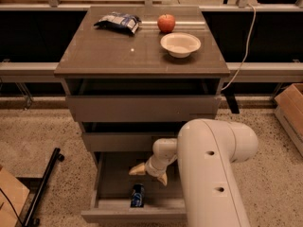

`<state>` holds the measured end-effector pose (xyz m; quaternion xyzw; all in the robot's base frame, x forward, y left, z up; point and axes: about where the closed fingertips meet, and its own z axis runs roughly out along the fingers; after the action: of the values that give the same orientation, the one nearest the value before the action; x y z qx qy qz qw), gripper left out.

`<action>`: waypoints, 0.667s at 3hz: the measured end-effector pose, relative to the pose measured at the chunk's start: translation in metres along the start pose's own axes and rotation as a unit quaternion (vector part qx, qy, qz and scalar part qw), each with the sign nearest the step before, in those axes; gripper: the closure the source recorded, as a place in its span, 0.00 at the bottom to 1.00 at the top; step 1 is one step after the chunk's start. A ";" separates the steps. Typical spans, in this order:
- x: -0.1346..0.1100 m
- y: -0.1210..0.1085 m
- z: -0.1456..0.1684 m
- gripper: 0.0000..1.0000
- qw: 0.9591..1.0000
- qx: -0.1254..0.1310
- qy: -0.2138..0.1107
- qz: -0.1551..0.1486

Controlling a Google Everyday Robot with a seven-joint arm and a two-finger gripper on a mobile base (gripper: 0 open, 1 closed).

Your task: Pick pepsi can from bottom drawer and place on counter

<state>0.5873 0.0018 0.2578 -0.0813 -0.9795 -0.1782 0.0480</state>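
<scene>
My gripper needs to grab the pepsi can's back end (138, 189), the end farther from the front of the open bottom drawer.
The pepsi can (138, 195), dark blue, lies inside the open bottom drawer (113, 206) near its front. My gripper (150, 173) reaches into that drawer on the white arm and hovers just above and behind the can, a little to its right. Its two tan fingers (138, 170) are spread apart and hold nothing. The counter (109, 51) is the glossy grey-brown top of the cabinet, above the drawers.
On the counter lie a blue-and-white snack bag (117, 22), a red apple (166, 22) and a white bowl (180, 44). The two upper drawers (142, 108) stand slightly open. A cardboard box (289, 110) is at the right, a black pole (44, 186) at the left.
</scene>
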 end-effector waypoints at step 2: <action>0.008 0.025 0.050 0.00 1.000 -0.008 0.015 -0.004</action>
<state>0.5803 0.0433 0.2210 -0.0754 -0.9774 -0.1875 0.0616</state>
